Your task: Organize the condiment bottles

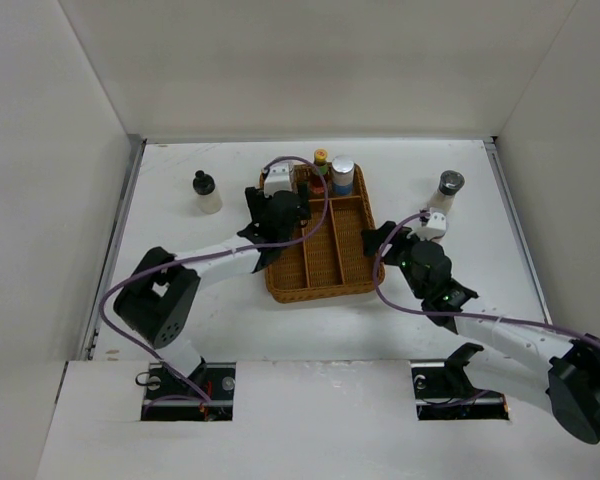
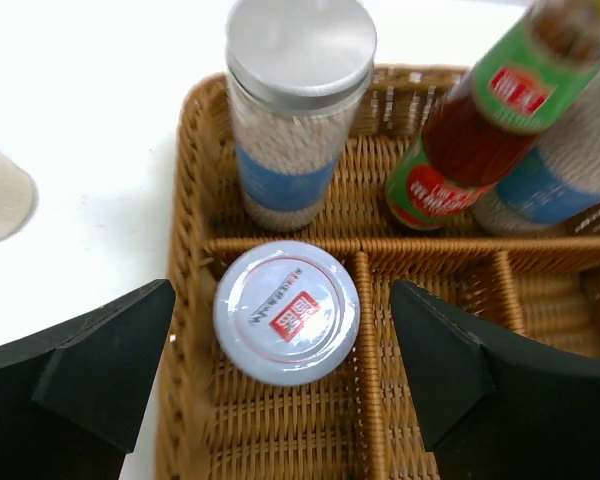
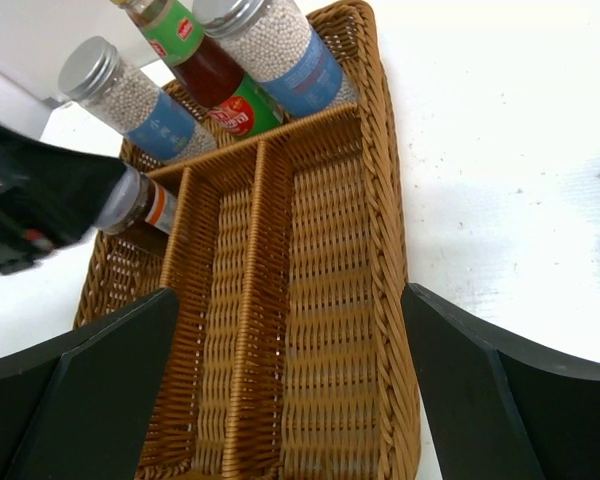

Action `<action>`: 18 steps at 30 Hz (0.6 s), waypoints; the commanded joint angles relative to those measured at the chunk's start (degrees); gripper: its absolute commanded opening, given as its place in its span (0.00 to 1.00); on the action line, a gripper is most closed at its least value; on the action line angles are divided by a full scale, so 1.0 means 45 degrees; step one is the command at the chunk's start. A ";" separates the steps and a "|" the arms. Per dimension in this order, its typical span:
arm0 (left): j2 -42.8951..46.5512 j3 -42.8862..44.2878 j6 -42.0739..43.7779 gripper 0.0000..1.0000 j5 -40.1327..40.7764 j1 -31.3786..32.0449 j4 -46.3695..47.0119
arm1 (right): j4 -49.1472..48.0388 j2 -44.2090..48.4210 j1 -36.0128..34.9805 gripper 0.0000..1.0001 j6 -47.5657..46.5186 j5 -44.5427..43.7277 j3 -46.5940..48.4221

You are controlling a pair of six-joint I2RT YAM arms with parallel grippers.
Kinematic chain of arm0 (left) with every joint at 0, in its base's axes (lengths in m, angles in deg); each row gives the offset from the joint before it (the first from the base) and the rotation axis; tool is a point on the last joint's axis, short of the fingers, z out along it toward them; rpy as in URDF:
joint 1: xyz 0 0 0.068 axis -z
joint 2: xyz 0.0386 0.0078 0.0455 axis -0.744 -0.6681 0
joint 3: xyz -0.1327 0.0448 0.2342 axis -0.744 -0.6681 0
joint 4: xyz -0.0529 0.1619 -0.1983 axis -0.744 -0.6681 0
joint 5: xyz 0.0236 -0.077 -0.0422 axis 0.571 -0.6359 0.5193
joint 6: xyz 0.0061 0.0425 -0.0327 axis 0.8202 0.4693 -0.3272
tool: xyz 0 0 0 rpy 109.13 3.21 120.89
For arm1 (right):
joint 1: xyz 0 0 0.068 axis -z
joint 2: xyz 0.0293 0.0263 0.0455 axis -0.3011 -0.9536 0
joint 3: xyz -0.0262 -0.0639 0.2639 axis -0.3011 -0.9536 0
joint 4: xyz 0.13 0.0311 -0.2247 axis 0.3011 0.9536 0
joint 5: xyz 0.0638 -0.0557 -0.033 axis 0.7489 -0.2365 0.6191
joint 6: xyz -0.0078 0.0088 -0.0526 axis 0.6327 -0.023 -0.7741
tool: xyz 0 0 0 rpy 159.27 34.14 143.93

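Note:
I should next move my left gripper to the black-capped jar outside the brown wicker tray and close on the jar's cap [image 1: 204, 183].
The brown wicker tray [image 1: 325, 293] sits mid-table. In its back row stand a silver-lidded shaker [image 2: 298, 110], a yellow-capped sauce bottle [image 2: 470, 130] and a second shaker [image 2: 570, 170]. A white-lidded jar [image 2: 288, 318] stands upright in the tray's left compartment, between the spread fingers of my left gripper [image 2: 282, 295], which is open and not touching it. My right gripper [image 3: 290, 298] hovers open over the tray's near right end [image 3: 385, 200] with nothing between its fingers. Outside the tray, a black-capped jar [image 1: 206, 192] stands on the left and another on the right.
White walls close in the table on the left, back and right. My left gripper [image 1: 285, 215] is over the tray's back left, my right gripper [image 1: 375, 245] at its right rim. The long middle and right compartments [image 3: 330, 300] hold nothing.

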 commanded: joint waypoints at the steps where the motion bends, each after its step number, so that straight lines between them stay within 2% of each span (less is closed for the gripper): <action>1: 0.1829 -0.0187 -0.0021 0.90 0.0549 -0.0103 0.0837 | -0.0704 -0.0085 0.0103 1.00 0.0098 -0.0101 0.0015; 5: 0.2788 -0.0129 0.0076 0.91 0.1349 -0.0629 0.0037 | -0.0703 0.0032 0.0083 1.00 0.0079 -0.0102 0.0016; 9: 0.2908 0.0144 -0.0137 0.92 0.1527 -0.2267 -0.0667 | -0.0880 -0.0454 0.0083 1.00 0.0157 -0.0004 0.0015; 13: 0.1856 0.1118 -0.0645 0.92 0.1235 -0.4123 -0.1368 | -0.0899 -0.0417 -0.0014 1.00 0.0138 -0.0004 0.0075; 18: 0.0292 0.2604 -0.0783 0.92 0.0220 -0.5200 -0.2620 | -0.0762 0.0363 -0.0015 1.00 0.0157 -0.0082 -0.0140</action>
